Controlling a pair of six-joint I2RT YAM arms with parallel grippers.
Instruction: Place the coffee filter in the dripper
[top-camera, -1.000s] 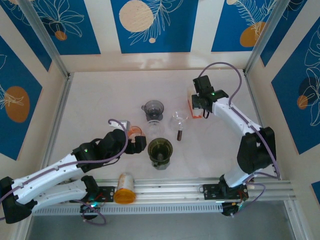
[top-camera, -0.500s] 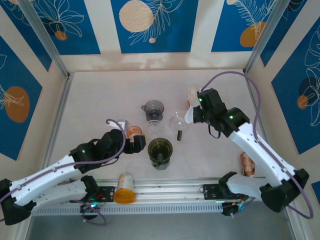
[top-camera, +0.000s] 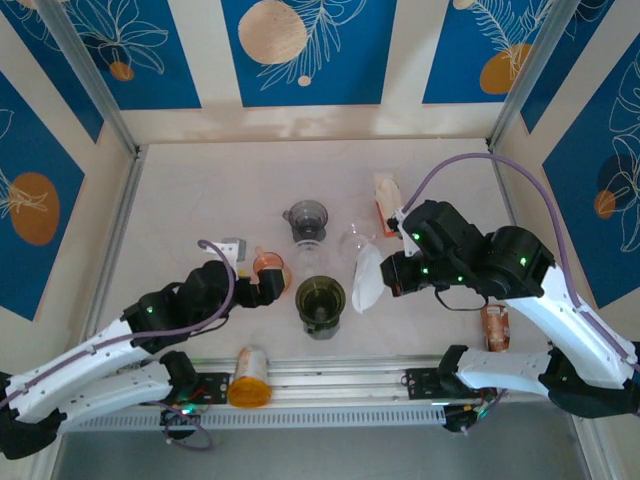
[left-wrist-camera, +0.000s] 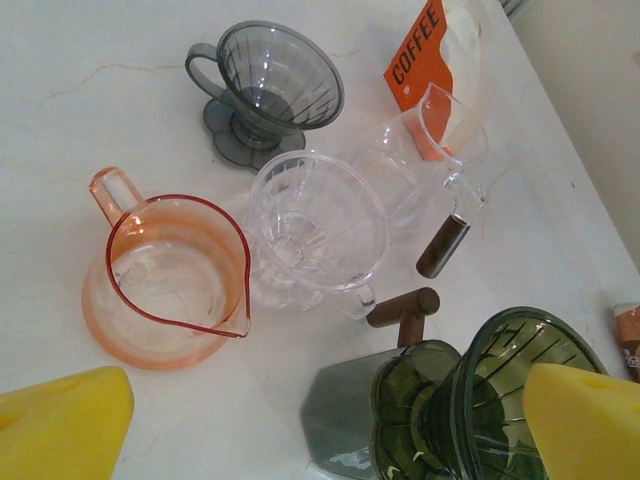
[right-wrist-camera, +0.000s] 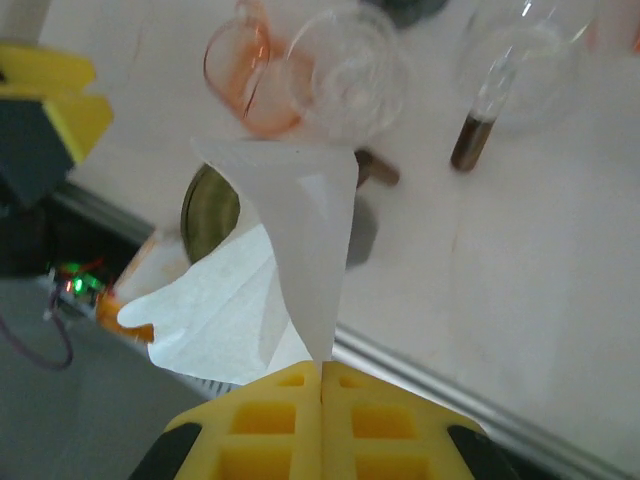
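Observation:
Next, my right gripper releases the white paper coffee filter inside the dark green dripper (top-camera: 319, 298) (right-wrist-camera: 232, 216), next to my left gripper. The filter now hangs just beside that dripper.
My right gripper (top-camera: 392, 272) (right-wrist-camera: 322, 368) is shut on the tip of a white paper coffee filter (top-camera: 367, 278) (right-wrist-camera: 290, 230), which hangs in the air just right of the dark green dripper (top-camera: 320, 300) (right-wrist-camera: 208, 212). That green dripper (left-wrist-camera: 520, 400) sits on a stand with a wooden handle. My left gripper (top-camera: 270, 290) (left-wrist-camera: 320, 440) stands open beside it, one yellow finger (left-wrist-camera: 585, 425) over its rim. A grey dripper (top-camera: 306, 220) (left-wrist-camera: 270, 85) and a clear dripper (left-wrist-camera: 318, 225) stand further back.
An orange pitcher (left-wrist-camera: 165, 280) sits left of the clear dripper. A glass flask with a wooden handle (top-camera: 355, 240) and an orange coffee pack (top-camera: 385, 203) are behind. An orange jar (top-camera: 249, 376) lies on the near rail, and a brown can (top-camera: 495, 326) lies at the right.
My right arm has swung from the coffee pack at the back toward the near centre, carrying the filter to beside the green dripper. The left gripper edged slightly left.

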